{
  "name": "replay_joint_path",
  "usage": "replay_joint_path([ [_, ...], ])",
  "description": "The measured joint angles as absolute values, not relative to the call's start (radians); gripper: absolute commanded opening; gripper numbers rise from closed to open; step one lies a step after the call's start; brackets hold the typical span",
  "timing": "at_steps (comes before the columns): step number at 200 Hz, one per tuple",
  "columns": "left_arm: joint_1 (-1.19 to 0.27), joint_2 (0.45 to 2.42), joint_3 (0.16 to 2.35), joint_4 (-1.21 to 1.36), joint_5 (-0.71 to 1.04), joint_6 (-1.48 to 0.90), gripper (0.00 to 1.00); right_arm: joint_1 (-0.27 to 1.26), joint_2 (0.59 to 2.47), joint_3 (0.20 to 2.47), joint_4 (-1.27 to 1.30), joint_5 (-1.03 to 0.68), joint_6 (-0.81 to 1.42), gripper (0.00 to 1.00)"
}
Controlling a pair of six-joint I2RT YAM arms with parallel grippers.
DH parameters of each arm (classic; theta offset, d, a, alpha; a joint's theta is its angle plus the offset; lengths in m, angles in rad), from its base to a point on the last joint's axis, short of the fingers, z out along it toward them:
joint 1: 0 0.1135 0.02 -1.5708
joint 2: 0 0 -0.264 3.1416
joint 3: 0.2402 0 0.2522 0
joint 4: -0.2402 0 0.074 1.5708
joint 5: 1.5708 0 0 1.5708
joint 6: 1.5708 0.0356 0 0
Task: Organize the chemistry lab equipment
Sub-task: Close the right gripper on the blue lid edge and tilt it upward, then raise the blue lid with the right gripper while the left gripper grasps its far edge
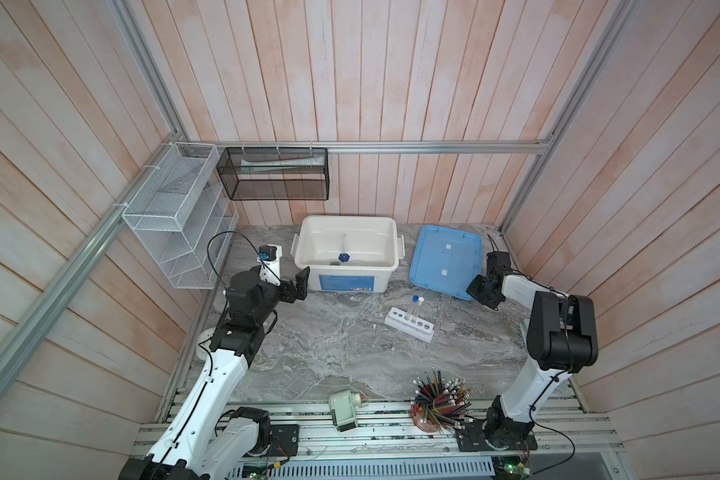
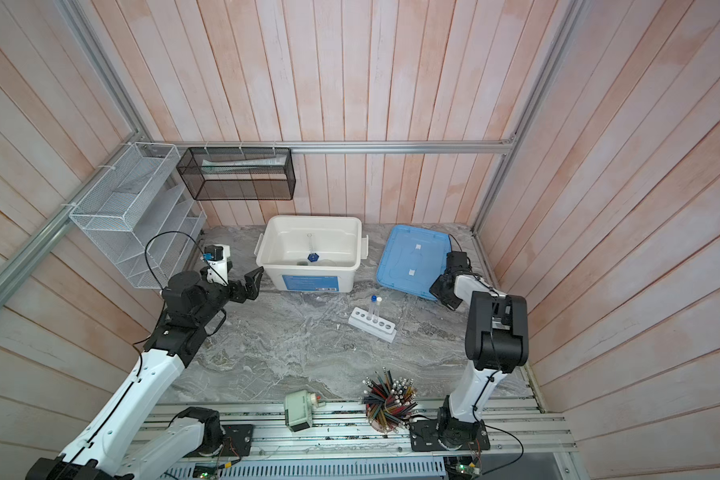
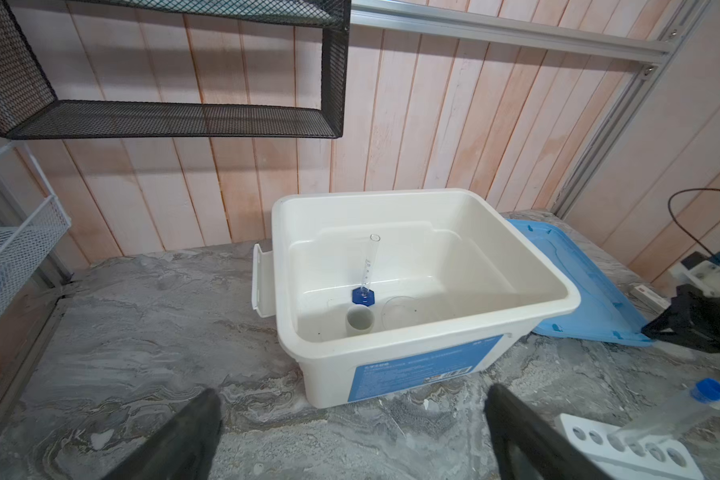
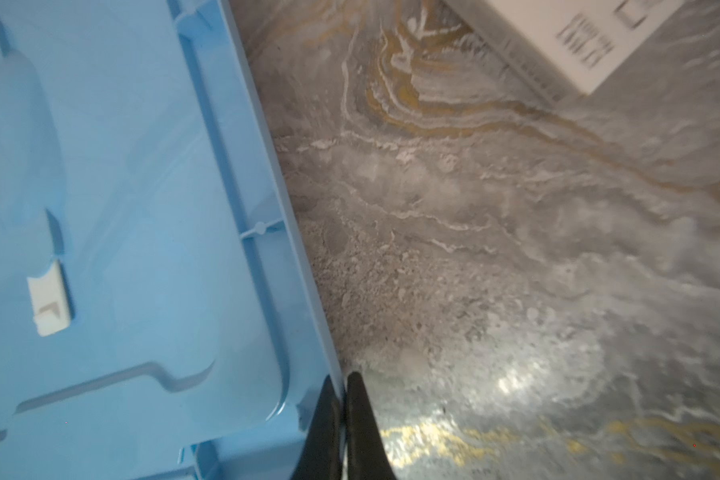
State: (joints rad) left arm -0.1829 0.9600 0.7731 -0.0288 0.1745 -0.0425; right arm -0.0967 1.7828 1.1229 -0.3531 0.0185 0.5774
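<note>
My left gripper is next to grab the blue lid. It should hold it by the long edge [image 1: 413,268] facing the white bin, toward the lid's near corner.
A white bin [image 1: 346,220] stands at the back of the table. Inside it are a blue-based clear cylinder [image 3: 368,270], a tiny white cup [image 3: 360,320] and a clear round dish [image 3: 400,311]. The white six-hole rack [image 1: 408,326] lies in front of the bin on the marble table, with two capped test tubes [image 1: 415,309] upright in it, one blue-capped and one white-capped. My left gripper [image 3: 352,392] is open and empty just left of the bin's front corner [image 1: 302,284]. My right gripper [image 4: 341,382] is shut on the right edge of the blue lid [image 4: 142,208], which lies right of the bin [image 1: 445,259].
A red cup of coloured pencils [image 1: 437,403] and a pale green pencil sharpener [image 1: 344,409] stand at the table's front edge. A white wire shelf [image 1: 175,216] and a black mesh basket [image 1: 275,174] hang on the back-left walls.
</note>
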Motion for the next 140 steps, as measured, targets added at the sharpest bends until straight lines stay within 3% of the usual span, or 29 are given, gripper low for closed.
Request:
replay_joint_path([
  [140, -0.372, 1.098, 0.888, -0.002, 0.226, -0.055, 1.0, -0.125, 1.252, 1.121, -0.535, 0.084, 0.476, 0.0],
])
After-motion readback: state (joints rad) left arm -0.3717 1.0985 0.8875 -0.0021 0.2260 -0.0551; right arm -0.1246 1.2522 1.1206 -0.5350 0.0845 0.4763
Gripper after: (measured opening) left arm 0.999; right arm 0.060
